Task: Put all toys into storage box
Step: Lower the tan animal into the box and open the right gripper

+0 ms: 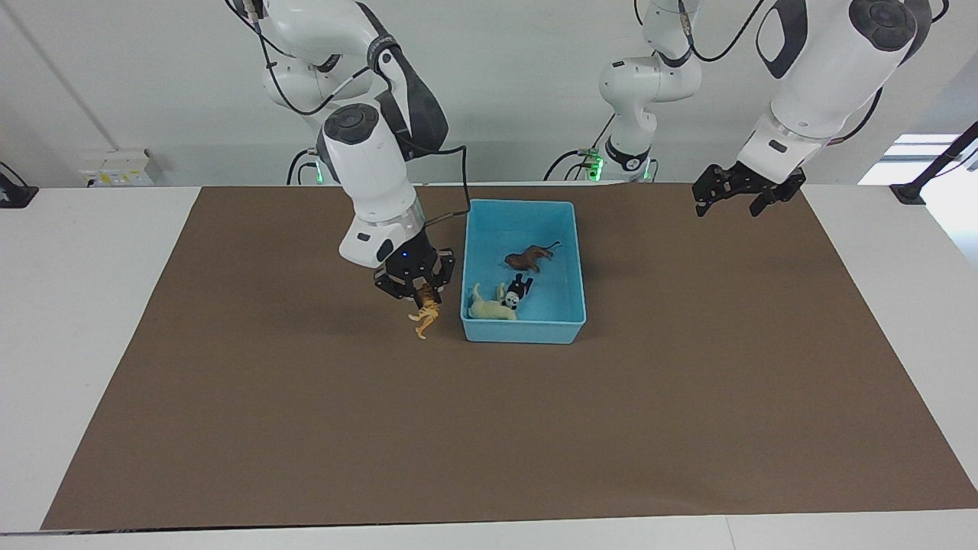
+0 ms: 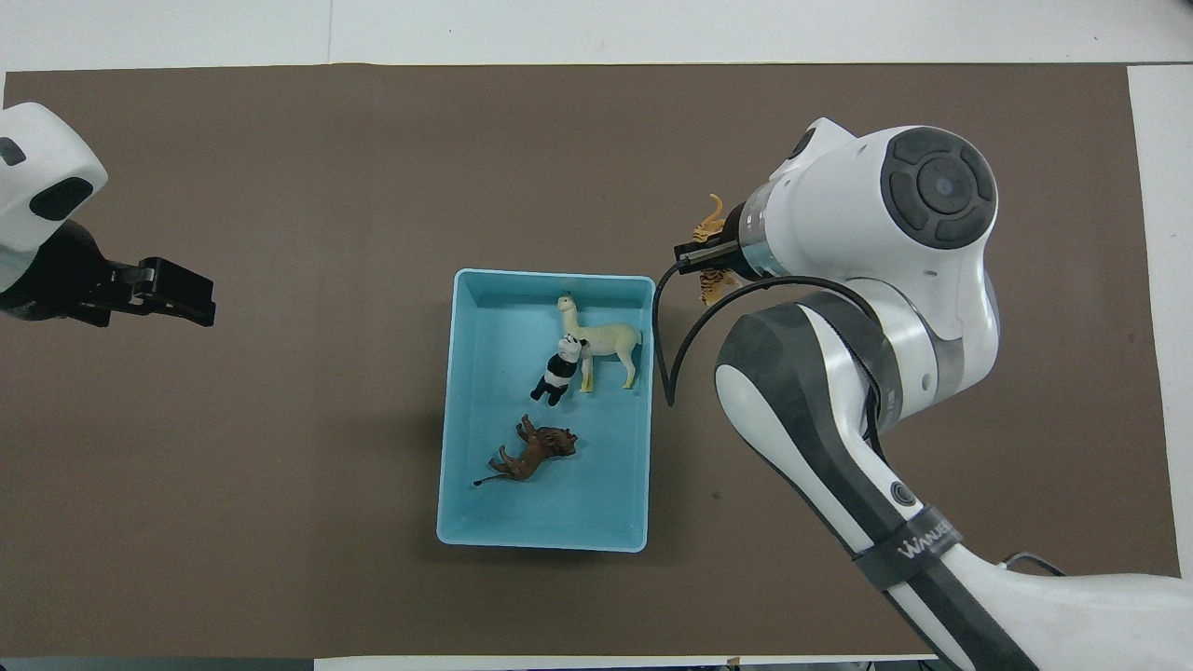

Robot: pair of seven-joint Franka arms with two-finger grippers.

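Note:
My right gripper is going to let go of the tiger between the panda and the box's side (image 2: 482, 368) nearest my left gripper.
The light blue storage box (image 1: 523, 333) (image 2: 545, 538) stands mid-table. In it lie the cream horse-like figurine (image 1: 487, 308) (image 2: 608, 338), the panda (image 1: 519, 291) (image 2: 556, 375) and the dark brown lion (image 1: 527, 260) (image 2: 538, 447). My right gripper (image 1: 419, 295) is shut on the orange striped tiger (image 1: 425, 315) (image 2: 711, 224). It holds the tiger above the mat, just outside the box wall toward the right arm's end. The arm hides much of the tiger in the overhead view. My left gripper (image 1: 735, 197) (image 2: 177, 300) waits open and empty over the mat at the left arm's end.
A brown mat (image 1: 489, 428) covers most of the white table (image 1: 76, 305). The right arm's black cable (image 2: 666, 363) hangs beside the box wall.

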